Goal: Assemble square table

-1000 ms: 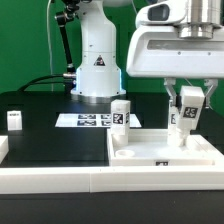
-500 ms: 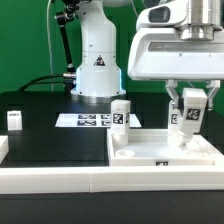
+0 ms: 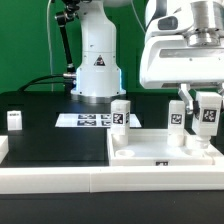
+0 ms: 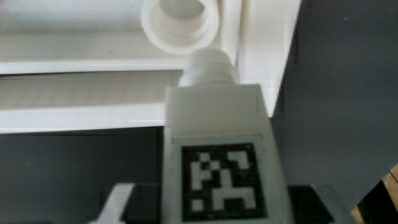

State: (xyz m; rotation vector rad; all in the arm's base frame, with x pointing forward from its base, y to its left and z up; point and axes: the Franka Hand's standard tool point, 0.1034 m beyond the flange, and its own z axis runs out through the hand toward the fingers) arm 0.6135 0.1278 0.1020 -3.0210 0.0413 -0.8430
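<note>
Next, my gripper lets go of the white leg, upright in the table top's round socket (image 3: pixel 195 152) (image 4: pixel 180 20) closest to the second leg.
The square table top (image 3: pixel 150 148), a white tray with a raised rim, lies at the front on the exterior view's right. My gripper (image 3: pixel 207 108) is shut on a white tagged leg (image 3: pixel 208 116) and holds it upright above the top's near corner on the exterior view's right. In the wrist view the held leg (image 4: pixel 217 150) fills the middle between the fingers (image 4: pixel 128 200). Its tip points at a round socket (image 4: pixel 178 22) of the top (image 4: pixel 89 95). A second leg (image 3: pixel 176 113) stands just beside the held one. A third leg (image 3: pixel 120 113) stands in the top's far left corner.
A fourth leg (image 3: pixel 14 119) lies at the exterior view's far left. The marker board (image 3: pixel 88 120) lies flat before the robot base (image 3: pixel 97 70). A long white rail (image 3: pixel 50 180) borders the black surface at the front.
My gripper has moved toward the exterior view's right with the leg in it. This uncovers the second leg standing beside it. The other parts have not moved.
</note>
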